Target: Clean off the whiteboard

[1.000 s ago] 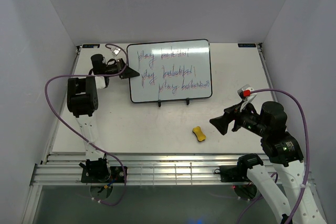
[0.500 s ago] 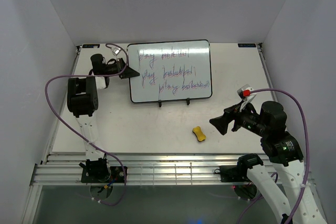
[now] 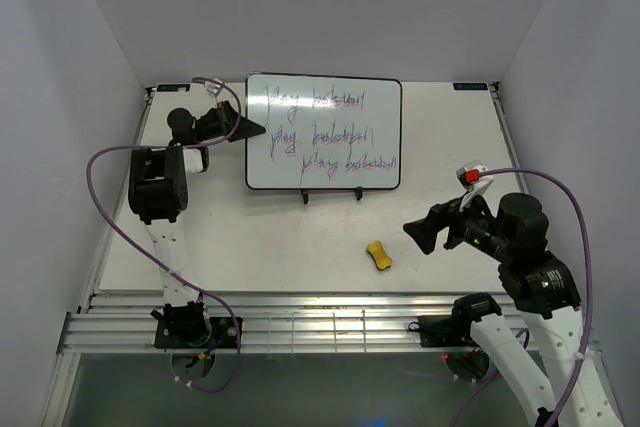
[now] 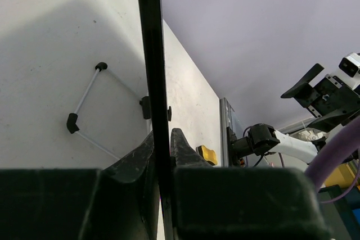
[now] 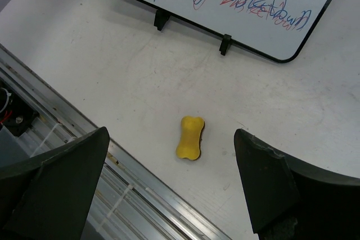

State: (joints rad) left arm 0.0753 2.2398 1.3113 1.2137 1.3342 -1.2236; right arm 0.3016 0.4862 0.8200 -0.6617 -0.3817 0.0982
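My right gripper is going to close on the narrow middle [image 3: 379, 255] [image 5: 190, 138] of the yellow bone-shaped eraser, as the eraser is thinnest there between its wider ends.
The whiteboard [image 3: 325, 134] with purple-blue handwriting stands on a pale rod stand with black joints at the back middle of the table; its lower edge also shows in the right wrist view [image 5: 236, 4]. My left gripper [image 3: 250, 129] is shut on the whiteboard's left edge, seen edge-on as a black frame [image 4: 152, 60] between the fingers. The yellow bone-shaped eraser [image 3: 378, 255] lies flat on the table in front of the board. My right gripper [image 3: 420, 234] is open and empty, hovering above and just right of the eraser [image 5: 190, 137].
The table [image 3: 250, 237] has a slotted metal rail [image 3: 330, 322] along its near edge. Grey walls enclose the back and sides. A purple cable [image 3: 105, 197] loops beside the left arm.
The whiteboard has been shifted and squared up by the left gripper; its left side moved up and back. The right gripper stayed almost still above the eraser.
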